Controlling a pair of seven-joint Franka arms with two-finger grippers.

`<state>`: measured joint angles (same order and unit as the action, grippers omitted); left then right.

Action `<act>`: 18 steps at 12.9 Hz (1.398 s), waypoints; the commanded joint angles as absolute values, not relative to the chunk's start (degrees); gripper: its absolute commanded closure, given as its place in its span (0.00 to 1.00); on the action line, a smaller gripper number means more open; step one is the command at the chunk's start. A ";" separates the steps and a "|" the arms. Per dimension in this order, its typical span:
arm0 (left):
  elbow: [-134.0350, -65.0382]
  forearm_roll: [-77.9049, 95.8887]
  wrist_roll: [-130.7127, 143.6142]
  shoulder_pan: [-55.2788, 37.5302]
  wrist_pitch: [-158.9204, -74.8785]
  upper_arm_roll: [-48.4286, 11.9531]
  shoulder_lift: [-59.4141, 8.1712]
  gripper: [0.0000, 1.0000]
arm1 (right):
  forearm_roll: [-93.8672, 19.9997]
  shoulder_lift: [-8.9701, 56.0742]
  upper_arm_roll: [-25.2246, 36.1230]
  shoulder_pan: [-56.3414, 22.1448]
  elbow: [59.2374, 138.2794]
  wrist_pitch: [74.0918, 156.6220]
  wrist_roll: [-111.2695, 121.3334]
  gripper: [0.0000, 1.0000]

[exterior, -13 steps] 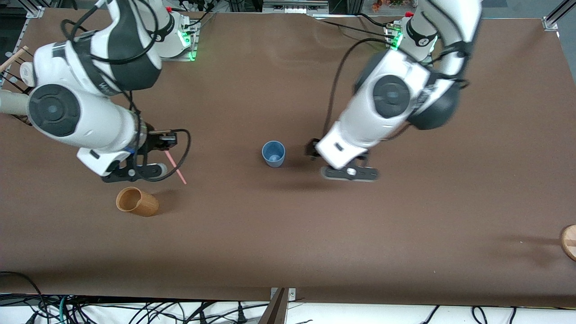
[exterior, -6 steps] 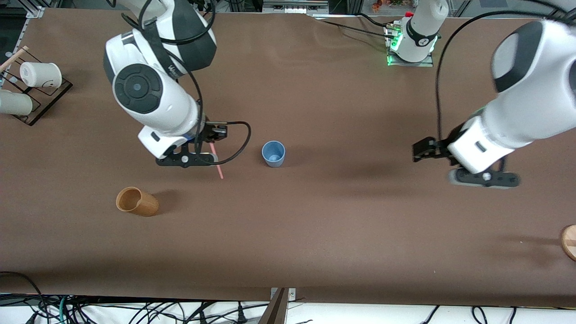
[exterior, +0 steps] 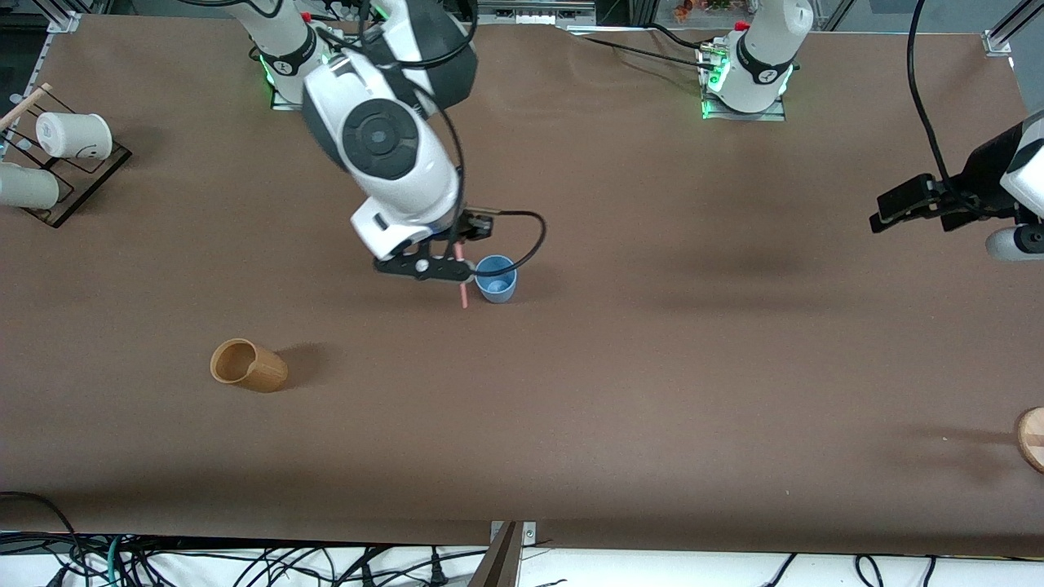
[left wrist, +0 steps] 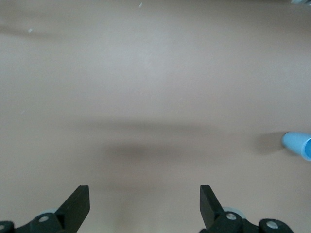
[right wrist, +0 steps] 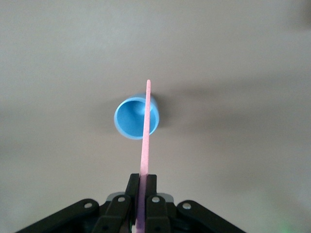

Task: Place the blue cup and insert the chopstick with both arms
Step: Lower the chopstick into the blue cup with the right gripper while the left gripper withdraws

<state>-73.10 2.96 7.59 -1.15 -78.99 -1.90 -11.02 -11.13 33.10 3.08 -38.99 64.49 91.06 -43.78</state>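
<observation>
The pink chopstick, now held beside the cup's rim, will be let go by my right gripper with its point down inside the upright blue cup (exterior: 497,284) (right wrist: 140,113).
The blue cup (exterior: 496,279) stands upright in the middle of the table. It also shows in the right wrist view (right wrist: 136,117) and at the edge of the left wrist view (left wrist: 299,145). My right gripper (exterior: 458,259) (right wrist: 144,187) is shut on the pink chopstick (exterior: 462,289) (right wrist: 145,136). It holds the stick point-down in the air, close beside the cup's rim on the right arm's side. My left gripper (exterior: 999,232) (left wrist: 143,206) is open and empty, over bare table at the left arm's end.
A tan cup (exterior: 249,365) stands upright nearer the front camera, toward the right arm's end. White cups (exterior: 73,134) sit on a dark rack at that end. A round wooden thing (exterior: 1032,439) shows at the left arm's edge.
My right arm has carried the chopstick from near the tan cup across to the blue cup. My left arm has swung away from the blue cup to its own end of the table.
</observation>
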 commanded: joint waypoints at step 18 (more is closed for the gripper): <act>-85.78 3.43 6.95 -1.32 -81.74 -1.93 0.97 0.00 | -20.74 33.92 2.90 -38.50 72.33 96.76 -49.57 0.00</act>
<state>-84.03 2.52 7.67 -1.41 -80.69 -1.87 -0.56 -20.11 33.71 3.12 -38.61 71.77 95.33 -48.98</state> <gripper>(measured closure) 0.000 0.630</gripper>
